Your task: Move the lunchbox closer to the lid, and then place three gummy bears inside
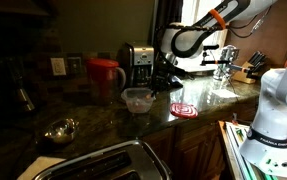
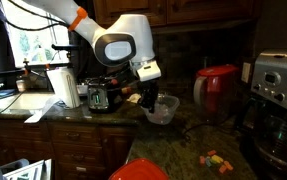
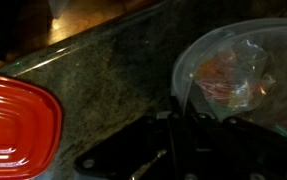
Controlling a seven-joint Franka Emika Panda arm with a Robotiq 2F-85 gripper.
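Note:
Next, I let go of the lunchbox with my gripper on the dark counter [image 1: 138, 116], in front of the red pitcher and level with the red lid.
The lunchbox [image 1: 137, 99] [image 2: 163, 111] is a clear plastic tub held just above the dark stone counter. In the wrist view its rim [image 3: 198, 60] fills the upper right. My gripper [image 3: 177, 108] [image 1: 155, 86] [image 2: 147, 99] is shut on the tub's near rim, fingers pinched together on the thin wall. The red lid [image 1: 184, 110] [image 3: 13, 125] [image 2: 143, 172] lies flat on the counter a short way from the tub. Small coloured gummy bears [image 2: 216, 160] lie loose on the counter. Orange blurs show through the tub in the wrist view; I cannot tell what they are.
A red pitcher [image 1: 105, 78] [image 2: 215, 90] stands behind the tub and a coffee maker [image 2: 278, 90] near it. A shiny metal bowl [image 1: 61, 130] and a toaster [image 1: 103, 165] sit toward the counter's front. A paper towel roll [image 2: 65, 88] stands by the sink.

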